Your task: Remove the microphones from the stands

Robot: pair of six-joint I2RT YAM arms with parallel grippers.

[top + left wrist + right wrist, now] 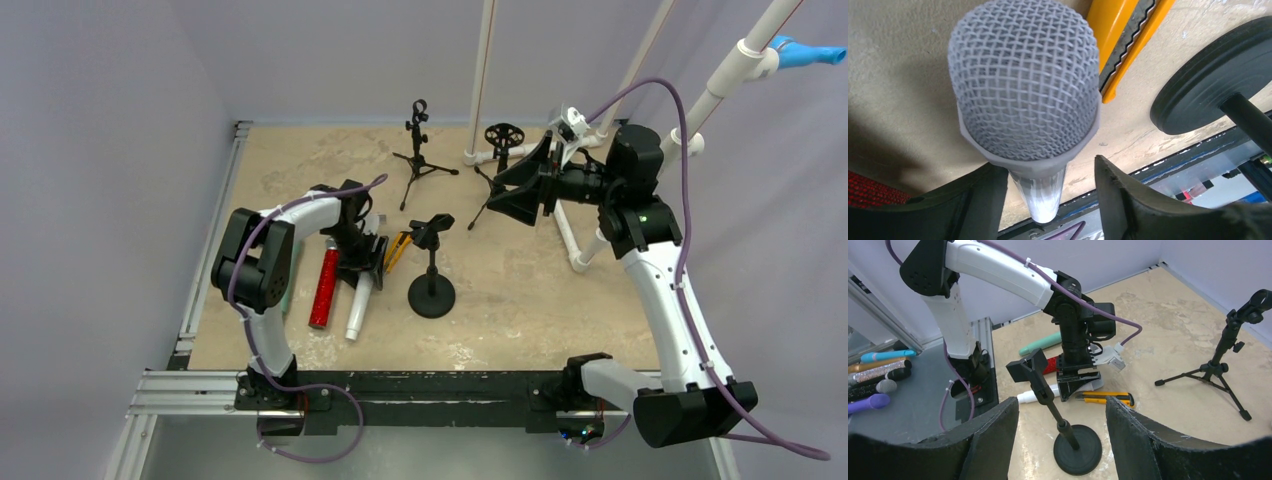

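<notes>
Next, my right gripper needs to go to the black round-base stand and close on the stand's pole (pixel 433 256) (pixel 1054 412) just below its empty clip.
A white microphone (pixel 358 308) with a grey mesh head (pixel 1023 80) lies on the table, left of the black round-base stand (pixel 432 292). The stand's clip (pixel 433 231) is empty. My left gripper (pixel 362 258) is low over the microphone's head end. In the left wrist view its jaws (pixel 1048 200) straddle the handle (pixel 1042 197); the left finger (pixel 983 200) is against it, the right finger (pixel 1120 195) is apart. My right gripper (pixel 522 190) is open and empty, raised at the back right. The right wrist view (pixel 1063 440) looks down on the stand (pixel 1078 450).
A red glitter microphone (pixel 323 288) lies left of the white one. A yellow box cutter (pixel 398 250) lies beside the stand. Two tripod stands (pixel 418 150) (pixel 500 140) and white pipe posts (pixel 482 80) are at the back. Several microphones (pixel 878 375) lie off the table.
</notes>
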